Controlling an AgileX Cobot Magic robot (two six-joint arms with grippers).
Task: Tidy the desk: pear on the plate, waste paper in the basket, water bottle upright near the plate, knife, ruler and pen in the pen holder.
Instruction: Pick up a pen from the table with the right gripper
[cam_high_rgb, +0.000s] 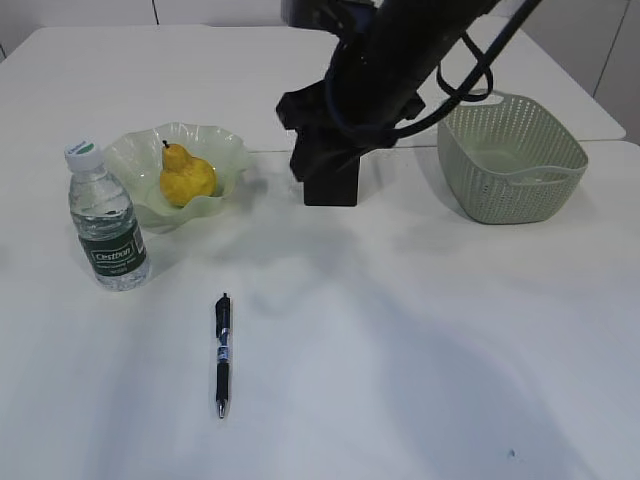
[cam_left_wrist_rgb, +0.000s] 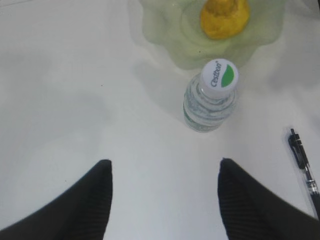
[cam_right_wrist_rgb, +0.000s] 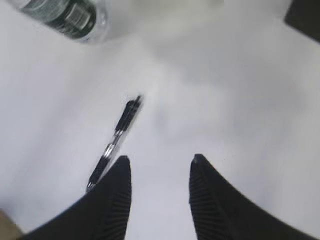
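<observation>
The pen's black clip end (cam_high_rgb: 223, 323) (cam_right_wrist_rgb: 124, 121) is the end closer to the plate. My right gripper should go there next and close on it.
The yellow pear (cam_high_rgb: 187, 178) lies in the wavy pale green plate (cam_high_rgb: 231, 152). To the plate's left the water bottle (cam_high_rgb: 106, 222) stands upright. A black pen (cam_high_rgb: 222, 352) lies on the white desk (cam_high_rgb: 400, 340) in front. My right arm reaches in from the top right and covers most of the black pen holder (cam_high_rgb: 331, 186). The right gripper (cam_right_wrist_rgb: 160, 158) hangs open and empty above the desk, with the pen (cam_right_wrist_rgb: 117, 135) below its left finger. The left gripper (cam_left_wrist_rgb: 165, 161) is open and empty, short of the bottle (cam_left_wrist_rgb: 207, 107). Waste paper, knife and ruler are out of view.
The sage green basket (cam_high_rgb: 512, 158) stands at the back right; I cannot make out what is in it. A seam between two tabletops runs behind the plate and basket. The pear (cam_left_wrist_rgb: 225, 17) and plate (cam_left_wrist_rgb: 165, 35) lie beyond the bottle in the left wrist view.
</observation>
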